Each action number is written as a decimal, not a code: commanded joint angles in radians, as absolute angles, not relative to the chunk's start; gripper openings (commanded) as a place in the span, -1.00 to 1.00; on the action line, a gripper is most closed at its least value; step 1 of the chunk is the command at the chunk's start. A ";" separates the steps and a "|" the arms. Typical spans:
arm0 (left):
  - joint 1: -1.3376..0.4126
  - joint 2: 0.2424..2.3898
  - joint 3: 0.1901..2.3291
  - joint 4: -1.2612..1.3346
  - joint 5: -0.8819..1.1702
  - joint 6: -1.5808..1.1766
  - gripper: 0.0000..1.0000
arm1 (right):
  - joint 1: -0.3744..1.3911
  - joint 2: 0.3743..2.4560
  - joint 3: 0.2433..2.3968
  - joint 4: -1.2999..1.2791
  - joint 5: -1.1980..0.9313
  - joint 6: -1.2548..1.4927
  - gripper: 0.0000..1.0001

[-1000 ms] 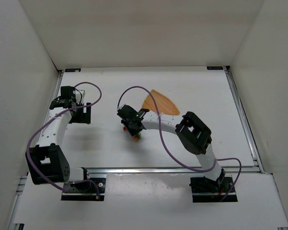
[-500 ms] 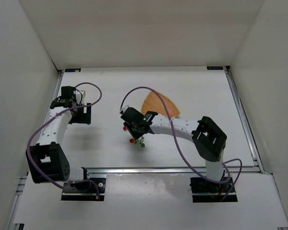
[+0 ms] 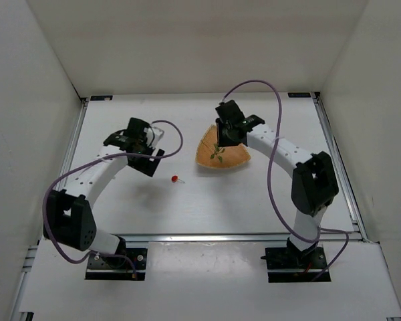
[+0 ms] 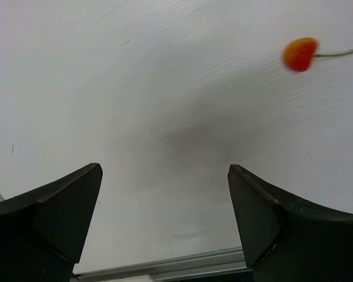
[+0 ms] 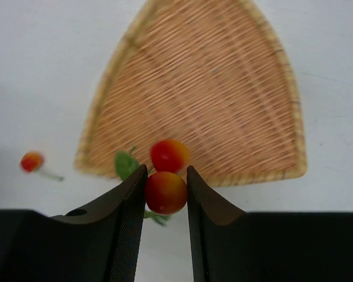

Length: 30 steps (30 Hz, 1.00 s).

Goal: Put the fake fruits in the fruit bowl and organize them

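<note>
The robot's left gripper should next go to the loose red berry beside the fruit bowl and close on the berry's round body (image 3: 174, 178) (image 4: 299, 55), next to its stem.
The fruit bowl (image 3: 228, 158) is a light-brown, woven-looking rounded triangle at the table's middle back; it also shows in the right wrist view (image 5: 206, 88). My right gripper (image 3: 221, 143) hangs over it and is shut on a red-orange berry (image 5: 166, 192) of the fake fruit cluster. A second berry (image 5: 169, 154) and green leaves (image 5: 125, 164) hang just beyond the fingertips. The cluster (image 3: 218, 154) shows over the bowl. One loose red berry with a stem (image 3: 174, 179) lies on the table left of the bowl, also seen in both wrist views (image 5: 32, 161) (image 4: 300, 54). My left gripper (image 3: 149, 161) is open and empty, up-left of that berry.
White walls enclose the table on three sides. A metal rail (image 3: 240, 236) runs along the near edge, and another rail (image 3: 341, 167) along the right side. The right arm's purple cable (image 3: 275, 127) arcs above the bowl's right side.
My right gripper has carried the cluster from the table's middle back and right to over the bowl. One berry stayed on the table. My left arm has swung right toward that berry.
</note>
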<state>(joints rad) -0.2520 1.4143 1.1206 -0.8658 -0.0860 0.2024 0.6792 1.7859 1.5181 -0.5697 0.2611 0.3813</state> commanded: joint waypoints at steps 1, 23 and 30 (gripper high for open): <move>-0.388 1.453 1.184 -0.870 -0.152 0.239 1.00 | 0.605 1.885 1.597 -0.609 0.161 0.410 -0.70; -0.699 1.890 1.325 -0.746 -0.281 0.376 0.51 | 0.476 1.573 1.425 -0.604 0.126 0.499 0.75; -0.690 1.914 1.299 -0.746 -0.246 0.376 0.12 | 0.466 1.464 1.391 -0.595 0.161 0.509 0.75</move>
<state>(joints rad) -0.6960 1.9274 1.2938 -0.7555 -0.2596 0.3729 0.4675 1.4963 1.4067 -0.6220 0.1299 0.4984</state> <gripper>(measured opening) 0.570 0.875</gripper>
